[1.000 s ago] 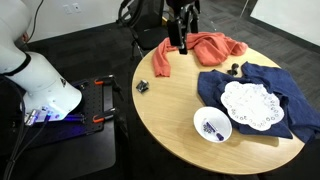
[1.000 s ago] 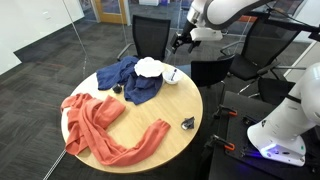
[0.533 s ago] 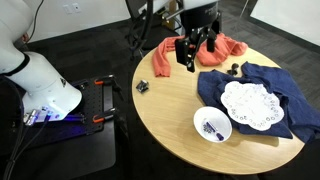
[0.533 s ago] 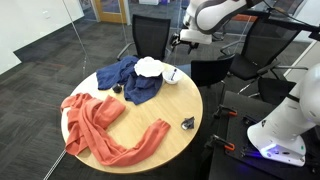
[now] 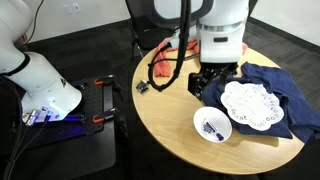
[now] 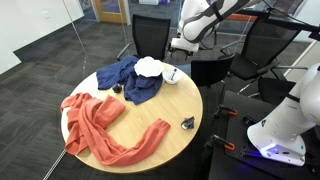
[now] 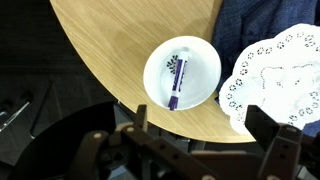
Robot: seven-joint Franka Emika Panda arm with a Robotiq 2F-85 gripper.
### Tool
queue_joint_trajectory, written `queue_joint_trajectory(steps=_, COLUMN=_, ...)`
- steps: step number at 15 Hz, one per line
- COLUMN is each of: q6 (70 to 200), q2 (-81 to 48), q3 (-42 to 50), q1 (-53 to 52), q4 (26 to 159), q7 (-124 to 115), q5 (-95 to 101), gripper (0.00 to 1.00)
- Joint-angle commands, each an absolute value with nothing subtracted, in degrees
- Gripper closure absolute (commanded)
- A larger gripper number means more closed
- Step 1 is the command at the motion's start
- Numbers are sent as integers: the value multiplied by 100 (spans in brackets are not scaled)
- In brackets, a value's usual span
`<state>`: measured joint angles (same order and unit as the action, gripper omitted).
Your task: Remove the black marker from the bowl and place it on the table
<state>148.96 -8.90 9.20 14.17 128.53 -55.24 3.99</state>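
Note:
My gripper will move down into the white bowl next. Then it should close on the purple marker's end [image 5: 219, 135] [image 7: 174, 100] closest to the edge of the table.
The white bowl [image 7: 190, 60] sits near the table's edge with the purple marker [image 7: 177, 80] lying inside it. The bowl also shows in both exterior views [image 5: 212, 125] [image 6: 172, 75], and the marker shows as a dark streak in an exterior view [image 5: 210, 128]. My gripper [image 7: 200, 125] is open and empty, with its jaws wide apart, well above the bowl. In an exterior view the gripper [image 5: 205, 85] hangs over the table [image 5: 165, 110], beside the doily. In an exterior view it [image 6: 180, 45] is above the bowl's side of the table.
A lacy white doily [image 5: 250, 105] lies on a blue cloth [image 5: 270, 85] next to the bowl. A red cloth [image 5: 165, 60] lies on the far part of the table. A small black clip [image 5: 143, 87] sits near the table's edge. Office chairs [image 6: 150, 35] stand around the table.
My arm has come down toward the bowl and doily. The bowl and marker have not moved.

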Motion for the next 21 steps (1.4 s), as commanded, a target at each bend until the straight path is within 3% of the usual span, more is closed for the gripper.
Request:
queue_joint_trajectory(steps=1, q6=15044, q2=-1590, q3=1214, q1=1206, q4=12396, q7=-5690, q5=199, gripper=0)
queue_joint_trajectory(steps=12, q6=15255, q2=-2804, q3=1379, q1=1027, q4=11725, q7=-5440, q5=-504, gripper=0)
queue_joint_trajectory(steps=21, q6=15195, q2=-2791, q3=1539, q1=912, q4=11799, q7=-5518, q5=-466, gripper=0)
